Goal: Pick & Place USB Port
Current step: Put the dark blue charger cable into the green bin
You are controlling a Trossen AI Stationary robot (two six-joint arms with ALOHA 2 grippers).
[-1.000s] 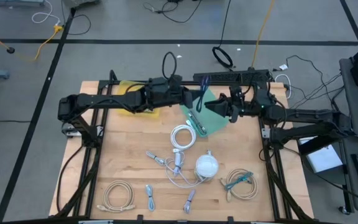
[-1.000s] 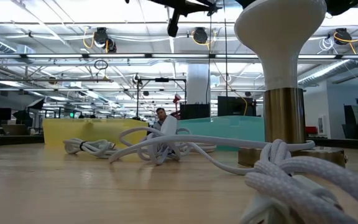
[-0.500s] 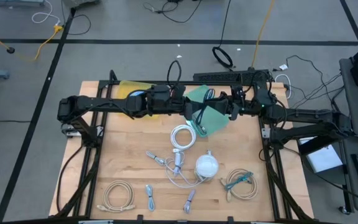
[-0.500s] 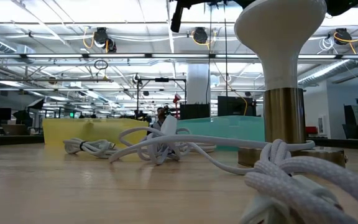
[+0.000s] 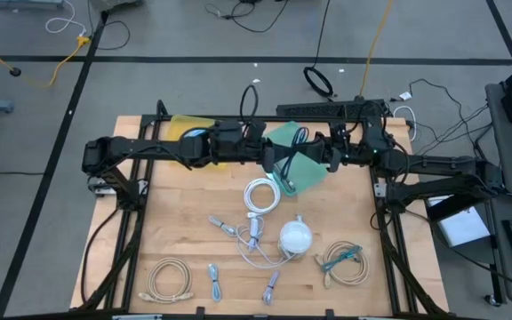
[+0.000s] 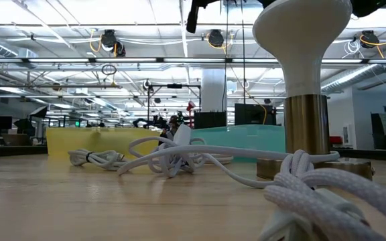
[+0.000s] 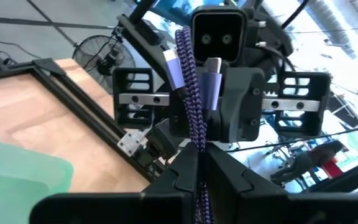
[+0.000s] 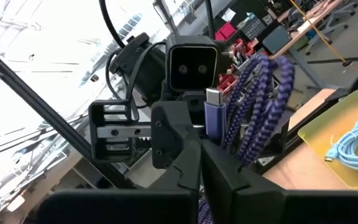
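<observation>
The purple cable's loops bunch beside my right fingers, so I need to open, then close around the middle of the cable's strands [image 8: 246, 143].
A purple braided USB cable [image 7: 188, 74] hangs in the air between my two grippers, above the green bin [image 5: 309, 178] at the table's far middle. Its silver-tipped plugs [image 7: 211, 78] stick out past my left gripper [image 7: 199, 177], which reaches in from the table's left [image 5: 280, 163] and is shut on the cable. My right gripper [image 8: 199, 171] faces it from the table's right [image 5: 303, 157], shut on the same cable, whose loops [image 8: 260, 106] bunch beside one plug. A yellow bin [image 5: 189, 131] stands left of the green one. My left gripper pinches the cable's braided strands [image 7: 197, 143] between its two fingers, a little below the plugs. The fingers lie level, coming from the table's left. The cable is lifted clear of the table. My right gripper pinches the cable just under a purple plug [image 8: 214, 121] between its two fingers. It comes from the table's right, slanting slightly upward. The plug stands upright past the fingertips, and the loops hang beside it.
Loose on the wood lie a white cable coil [image 5: 260, 196], a white round lamp [image 5: 296, 237] with its cord, a beige coil [image 5: 169, 277], a teal-and-beige coil [image 5: 345, 262] and short cables [image 5: 213, 280]. A light blue cable [image 8: 353, 146] lies in the yellow bin.
My left gripper has carried the purple cable toward the table's near side, swinging until it meets my right gripper over the green bin. It has moved only slightly since. The right arm has kept its place.
</observation>
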